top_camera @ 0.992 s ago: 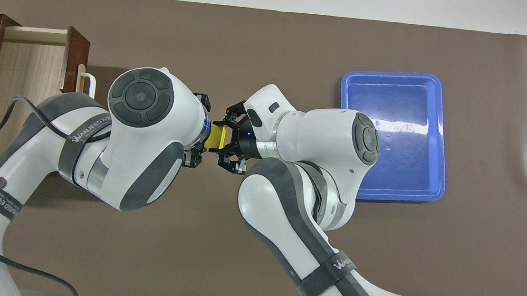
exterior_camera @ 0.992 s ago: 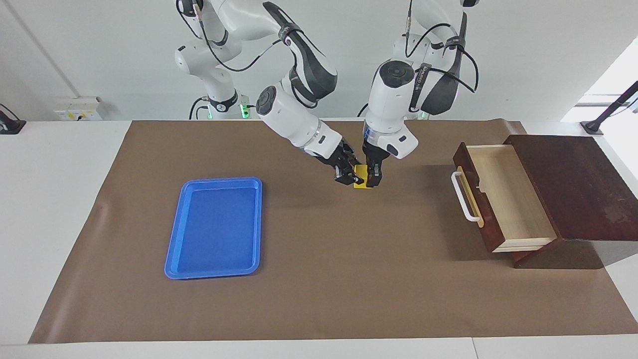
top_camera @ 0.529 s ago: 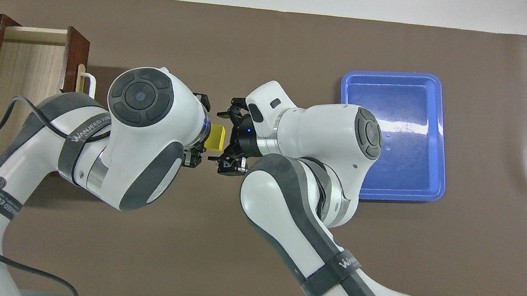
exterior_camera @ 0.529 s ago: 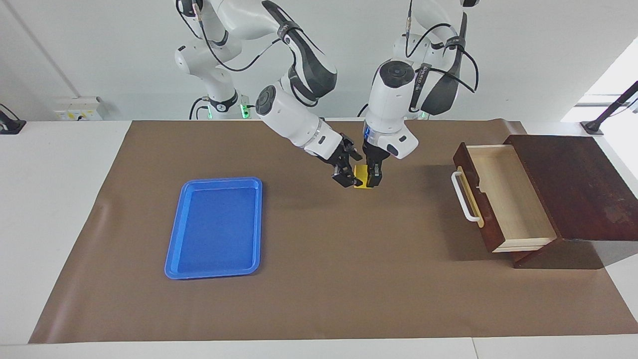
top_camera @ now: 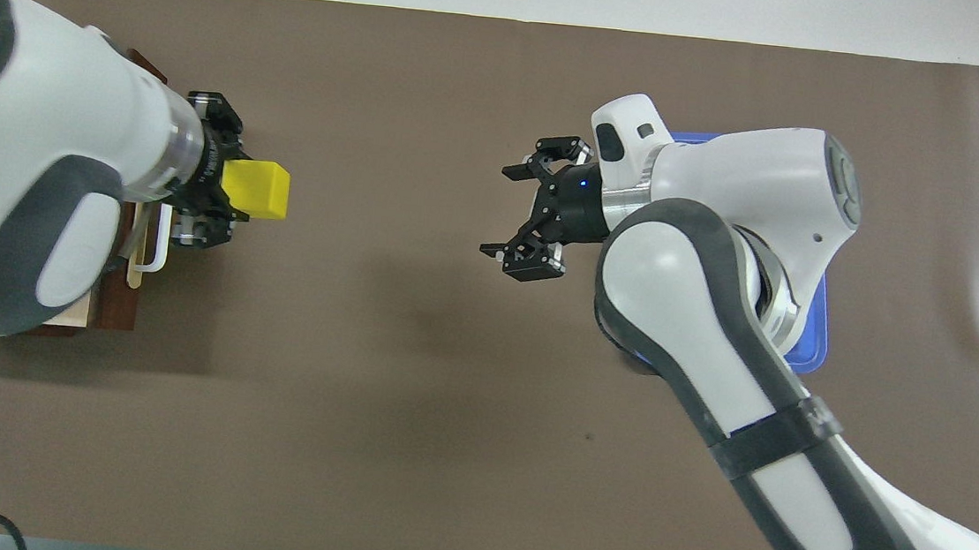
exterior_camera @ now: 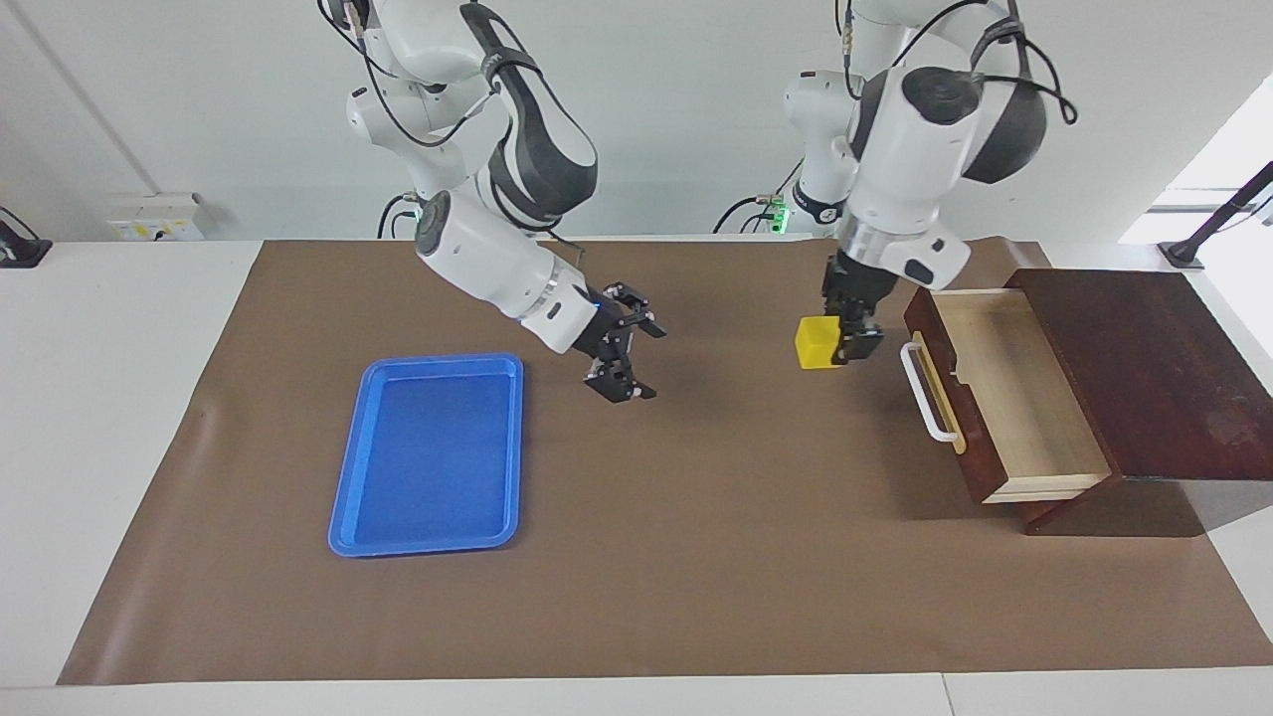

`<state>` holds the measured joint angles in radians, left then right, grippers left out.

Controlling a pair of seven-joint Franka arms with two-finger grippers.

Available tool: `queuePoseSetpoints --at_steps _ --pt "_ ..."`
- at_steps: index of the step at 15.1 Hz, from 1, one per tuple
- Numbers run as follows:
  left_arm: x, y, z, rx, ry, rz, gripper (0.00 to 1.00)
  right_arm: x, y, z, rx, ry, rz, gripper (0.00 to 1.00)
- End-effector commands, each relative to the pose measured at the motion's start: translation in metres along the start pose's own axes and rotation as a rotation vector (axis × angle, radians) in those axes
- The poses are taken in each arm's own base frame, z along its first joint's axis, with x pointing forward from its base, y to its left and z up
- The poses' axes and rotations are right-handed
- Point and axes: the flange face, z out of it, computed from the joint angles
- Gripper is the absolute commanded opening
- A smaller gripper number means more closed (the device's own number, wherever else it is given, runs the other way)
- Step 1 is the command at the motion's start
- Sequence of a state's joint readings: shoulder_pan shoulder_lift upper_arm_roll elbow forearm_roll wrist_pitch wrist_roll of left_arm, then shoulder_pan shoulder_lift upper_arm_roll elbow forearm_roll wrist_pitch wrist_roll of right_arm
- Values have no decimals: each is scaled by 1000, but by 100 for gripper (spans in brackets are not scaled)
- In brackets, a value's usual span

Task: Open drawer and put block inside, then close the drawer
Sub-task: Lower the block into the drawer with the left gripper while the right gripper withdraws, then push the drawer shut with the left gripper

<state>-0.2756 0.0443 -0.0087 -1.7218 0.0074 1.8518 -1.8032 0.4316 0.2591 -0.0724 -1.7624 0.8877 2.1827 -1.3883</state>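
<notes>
My left gripper is to let go of the yellow block on the drawer's pale bottom [top_camera: 71, 199], behind the drawer front with the white handle.
The yellow block [exterior_camera: 816, 344] hangs in the air with my left gripper [exterior_camera: 843, 348] shut on it, just beside the drawer's white handle [exterior_camera: 925, 393]. The dark wooden drawer [exterior_camera: 1004, 398] stands pulled out of its box [exterior_camera: 1144, 368], its pale inside bare. From overhead the block [top_camera: 258, 188] sticks out of the left gripper [top_camera: 216, 183], over the mat next to the handle [top_camera: 151, 245]; the left arm hides most of the drawer. My right gripper [exterior_camera: 644, 358] is open and holds nothing, over the mat between the tray and the block; overhead it [top_camera: 502, 212] points toward the left arm's end.
A flat blue tray [exterior_camera: 428, 452] lies on the brown mat [exterior_camera: 696, 557] toward the right arm's end; from overhead the right arm covers most of the tray [top_camera: 807, 338].
The right gripper opened, let go of the block and drew back toward the tray. The left gripper carried the block up and over to the drawer's handle.
</notes>
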Motion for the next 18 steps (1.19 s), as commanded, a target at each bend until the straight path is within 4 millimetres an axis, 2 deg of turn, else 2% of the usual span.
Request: queuePoseSetpoints --at_steps 1,4,6,8,10,12,14,17,18 --pt "76 7 -8 21 3 35 0 -20 14 -53 -37 -96 93 100" --pt "170 11 -4 0 6 57 0 -40 27 -106 -138 -217 204 100" --pt "204 8 14 -7 6 60 0 -57 37 -141 -217 -280 280 100" --pt "206 7 45 -10 7 54 0 -79 39 -188 -289 -367 369 100" --pt "201 0 68 -4 6 48 0 -95 32 -225 -314 -411 445 100" --pt "197 -5 86 1 5 37 0 -104 20 -251 -336 -461 544 100" --pt "205 -11 101 -7 8 10 0 -108 3 -278 -396 -519 689 100" --pt "208 -12 106 -5 10 17 0 -103 -24 -306 -463 -614 929 100" --pt "210 -11 104 -5 10 14 22 -98 -32 -319 -480 -628 1034 100"
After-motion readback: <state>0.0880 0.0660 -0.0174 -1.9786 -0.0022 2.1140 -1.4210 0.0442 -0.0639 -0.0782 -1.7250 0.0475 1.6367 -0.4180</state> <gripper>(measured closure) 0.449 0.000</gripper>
